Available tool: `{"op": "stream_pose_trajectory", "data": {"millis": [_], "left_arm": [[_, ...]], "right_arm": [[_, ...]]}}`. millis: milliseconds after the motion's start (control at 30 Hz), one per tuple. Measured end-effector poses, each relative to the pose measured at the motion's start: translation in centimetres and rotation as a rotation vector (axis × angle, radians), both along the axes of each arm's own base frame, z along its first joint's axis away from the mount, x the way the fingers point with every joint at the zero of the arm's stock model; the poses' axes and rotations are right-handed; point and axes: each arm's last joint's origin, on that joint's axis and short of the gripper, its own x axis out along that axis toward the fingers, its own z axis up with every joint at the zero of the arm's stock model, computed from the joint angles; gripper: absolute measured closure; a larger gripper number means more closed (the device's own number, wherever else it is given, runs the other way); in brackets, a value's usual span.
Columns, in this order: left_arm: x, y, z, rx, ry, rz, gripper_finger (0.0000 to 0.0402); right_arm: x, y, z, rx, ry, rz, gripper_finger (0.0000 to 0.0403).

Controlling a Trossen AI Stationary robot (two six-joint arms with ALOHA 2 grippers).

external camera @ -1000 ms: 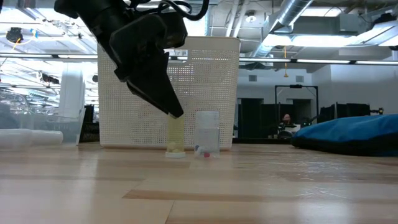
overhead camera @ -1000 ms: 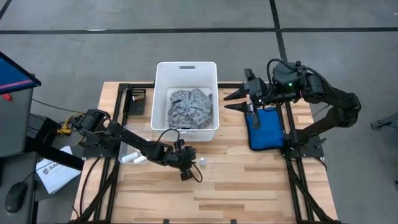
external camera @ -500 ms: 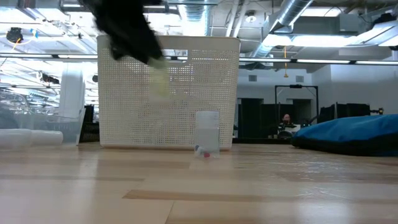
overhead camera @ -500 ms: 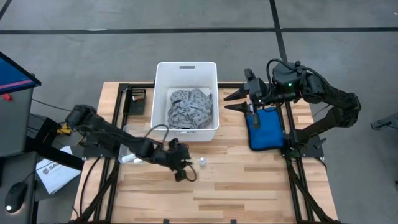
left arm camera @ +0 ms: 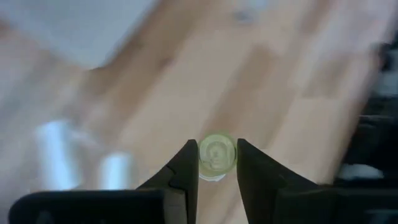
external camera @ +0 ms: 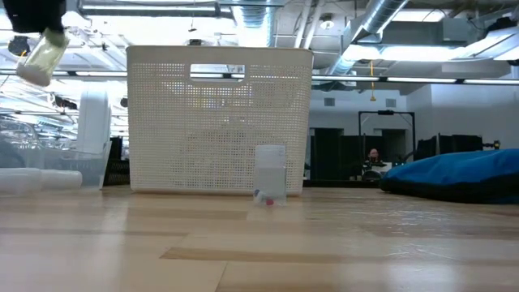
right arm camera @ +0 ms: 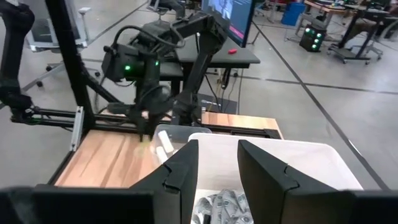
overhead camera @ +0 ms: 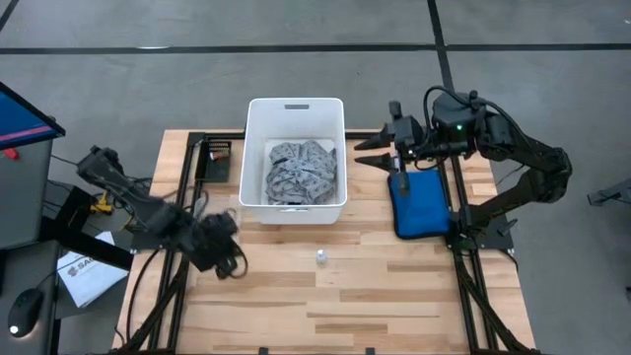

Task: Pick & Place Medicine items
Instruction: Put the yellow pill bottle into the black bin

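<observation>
Next, my left gripper releases the yellowish vial inside the small black basket (overhead camera: 217,163), the one that sits beside the white bin.
My left gripper (overhead camera: 227,256) hovers over the table's left part, shut on a pale yellowish vial (left arm camera: 217,155), which shows high up in the low view (external camera: 39,58). A second, clear vial (overhead camera: 321,257) stands upright on its base in front of the white bin (overhead camera: 252,148). White tubes (left arm camera: 56,146) lie blurred in a clear tub below my left gripper and also appear in the right wrist view (right arm camera: 163,143). My right gripper (overhead camera: 367,154) is open in the air between the bin and the blue pouch (overhead camera: 419,202). My left gripper pinches the yellowish vial between its two fingers (left arm camera: 186,171), which come at it slanting from above. They are on the vial's upper end (external camera: 50,39). The vial is lifted clear of the table and hangs tilted below the fingers, its capped end (external camera: 29,76) lowest.
The bin holds a grey patterned cloth (overhead camera: 301,173) and stands at the middle of the far edge. The blue pouch lies along the right side. Bare wood stretches across the near half around the standing vial (external camera: 269,173). Black frame rails border both sides.
My left gripper has lifted the yellowish vial off the table, where it stood beside the clear vial, and carried it up and toward the table's left edge. The clear vial has stayed where it was.
</observation>
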Motion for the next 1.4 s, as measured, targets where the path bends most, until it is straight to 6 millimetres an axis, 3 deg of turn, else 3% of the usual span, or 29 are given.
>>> {"op": "stream_pose_trajectory", "data": {"millis": [200, 400, 600, 967, 1133, 1400], "left_arm": [[-3.1, 3.4, 0.2, 0.121, 0.161, 0.185, 0.0328], [-4.5, 6.2, 0.4, 0.188, 0.159, 0.586, 0.0328], [-4.4, 8.4, -0.1, 0.162, 0.09, 0.948, 0.0328], [-4.4, 13.2, -3.4, 0.237, 0.002, 1.47, 0.0325], [-4.7, 15.3, -4.2, 0.267, -0.033, 1.639, 0.0324], [-3.5, 19.0, -5.8, 0.254, -0.148, 1.717, 0.0324]], "right_arm": [[-0.1, -0.9, 0.0, 0.016, 0.001, -0.042, 0.0294], [-0.1, -1.1, -0.1, 0.017, 0.015, -0.06, 0.0294], [-0.1, -1.2, -0.2, 0.016, 0.016, -0.081, 0.0294], [-0.1, -1.2, -0.2, 0.019, 0.019, -0.082, 0.0294], [-0.2, -1.2, -0.4, 0.02, 0.045, -0.083, 0.0294], [-0.3, -1.6, -0.6, 0.02, 0.06, -0.099, 0.0294]]}}
